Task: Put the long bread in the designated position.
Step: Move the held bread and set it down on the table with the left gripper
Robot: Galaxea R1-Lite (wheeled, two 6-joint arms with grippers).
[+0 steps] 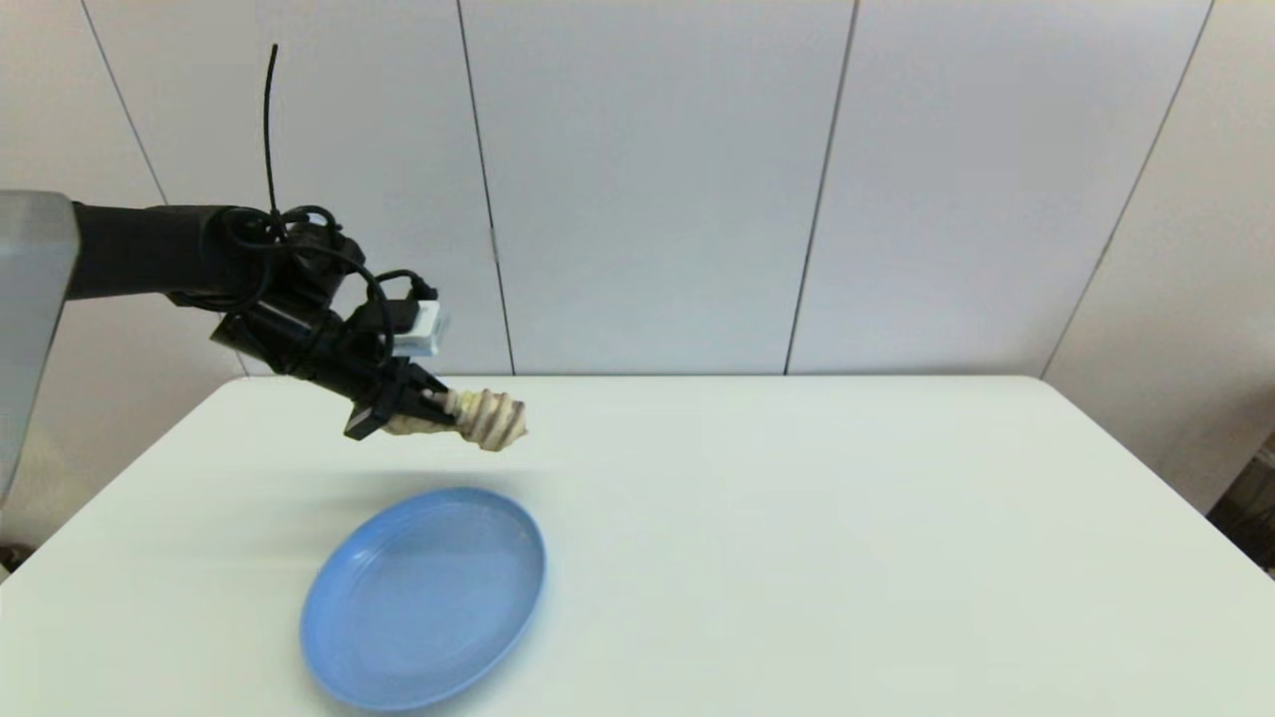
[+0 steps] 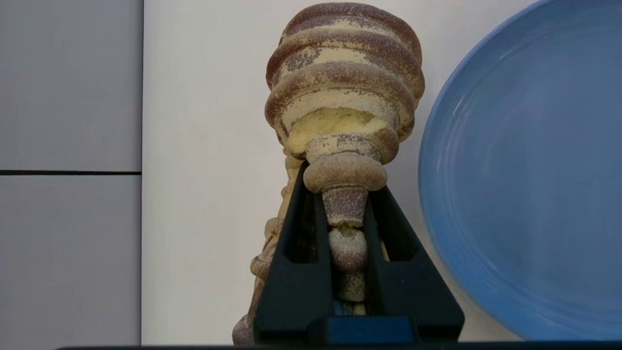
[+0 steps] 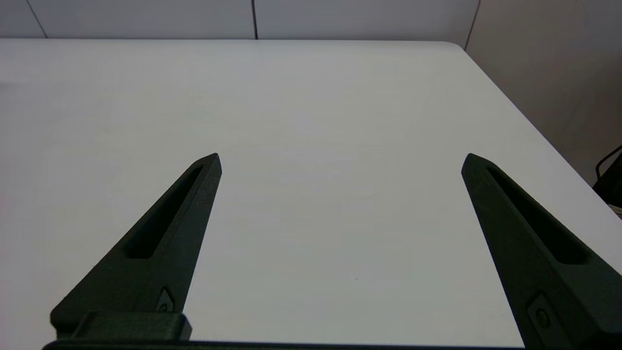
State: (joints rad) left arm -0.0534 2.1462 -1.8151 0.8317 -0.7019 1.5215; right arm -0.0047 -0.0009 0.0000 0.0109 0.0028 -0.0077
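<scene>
My left gripper should put down and release the long bread on the white table (image 1: 486,460) (image 2: 335,168) just past the blue plate's far rim.
The long bread (image 1: 488,417) is a tan ridged loaf with brown stripes, held in the air above the table's far left part. My left gripper (image 1: 423,403) is shut on its middle, and the loaf sticks out past the fingertips toward the right. In the left wrist view the long bread (image 2: 344,92) rises between the two black fingers (image 2: 296,272), squeezed along its lower part. The blue plate (image 1: 426,596) lies on the table nearer to me than the loaf, and its rim (image 2: 486,272) shows beside the gripper. My right gripper (image 3: 340,163) hangs open over bare table, out of the head view.
The white table (image 1: 797,518) ends at a panelled wall (image 1: 647,179) just behind the loaf. The table's right edge and a dark object (image 3: 613,180) beyond it show in the right wrist view.
</scene>
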